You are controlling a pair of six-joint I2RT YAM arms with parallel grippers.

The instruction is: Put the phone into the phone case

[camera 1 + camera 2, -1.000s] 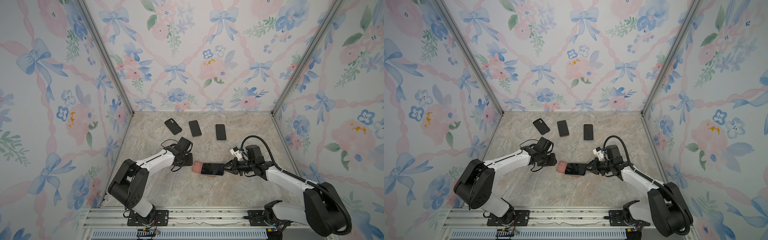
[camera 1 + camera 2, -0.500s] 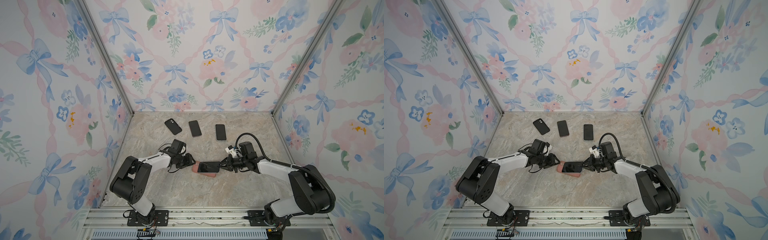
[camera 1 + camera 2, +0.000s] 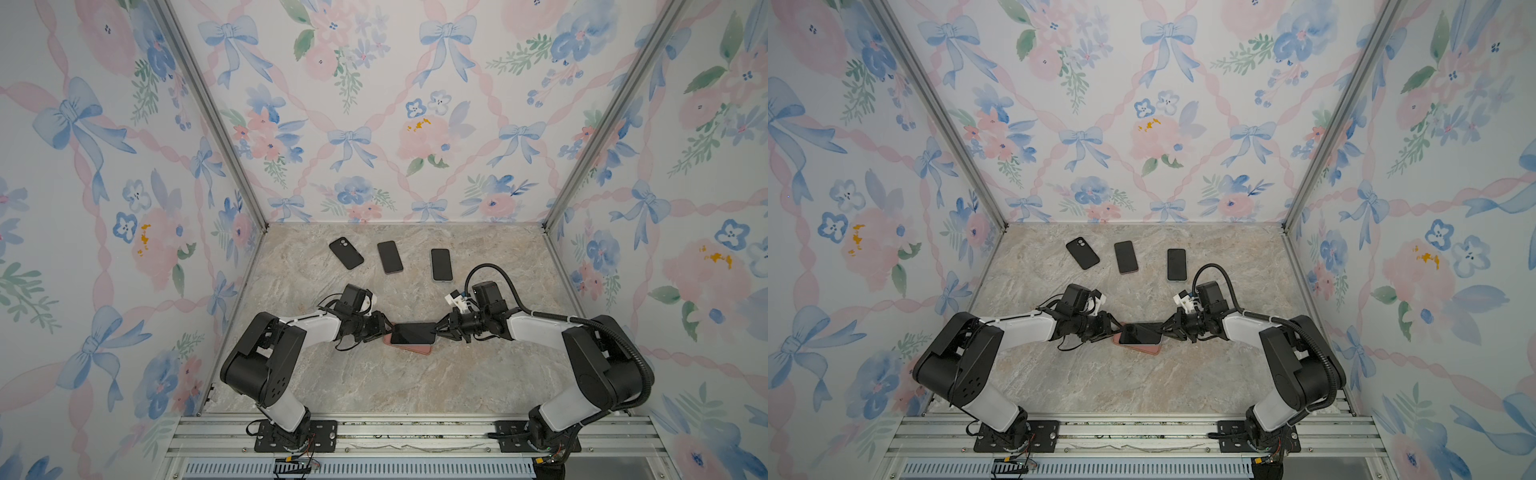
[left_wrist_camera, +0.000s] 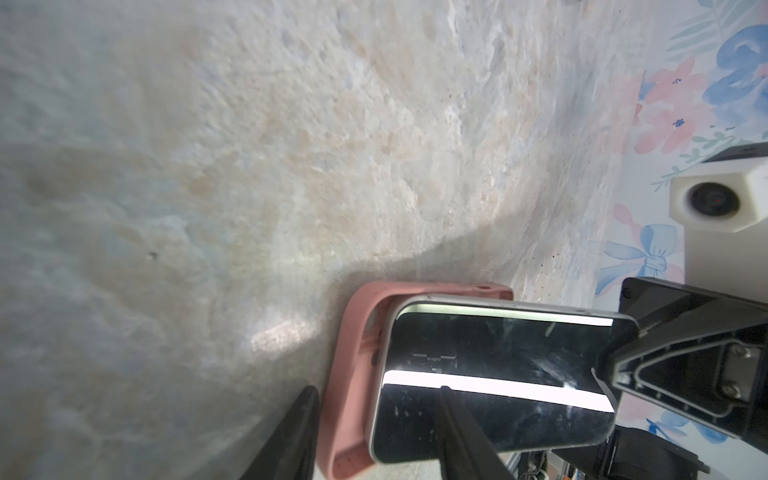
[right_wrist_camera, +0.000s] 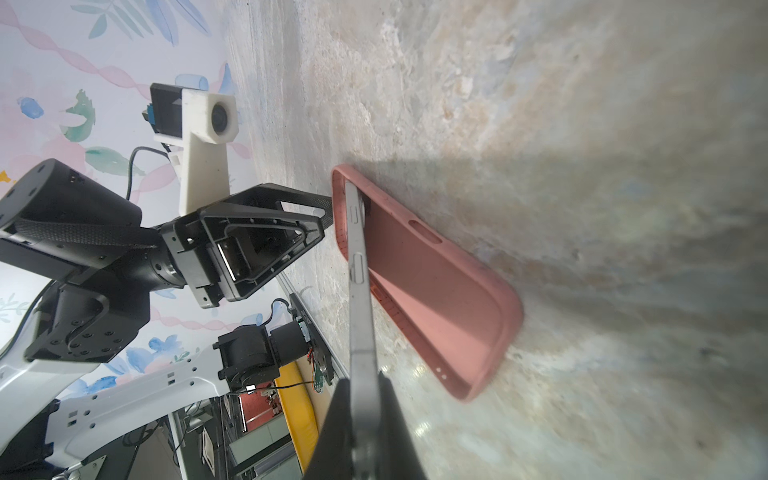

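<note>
The robot's right gripper will release the dark phone in the open pink phone case (image 3: 413,340) (image 5: 424,284), with the phone's raised end lowered toward the phone case's rim.
A pink phone case (image 3: 415,348) (image 3: 1148,349) lies open side up in the middle of the table. The dark phone (image 3: 413,333) (image 3: 1140,333) sits tilted over it, its left end down in the case's left end (image 5: 338,216) and its right end raised. My right gripper (image 3: 440,328) (image 5: 361,382) is shut on that raised end. My left gripper (image 3: 384,328) (image 4: 377,390) straddles the left end with its fingers apart. One finger (image 4: 301,428) is beside the case's outer wall (image 4: 353,353). The other finger (image 4: 457,432) is over the screen (image 4: 498,374).
Three other dark phones lie in a row near the back wall (image 3: 346,253) (image 3: 390,257) (image 3: 441,264). Flowered walls close the table on three sides. A metal rail (image 3: 415,430) with both arm bases runs along the front.
The right gripper has carried the phone slightly left, over the case, and its left end now sits in the case's left end. The left gripper has closed in on that end.
</note>
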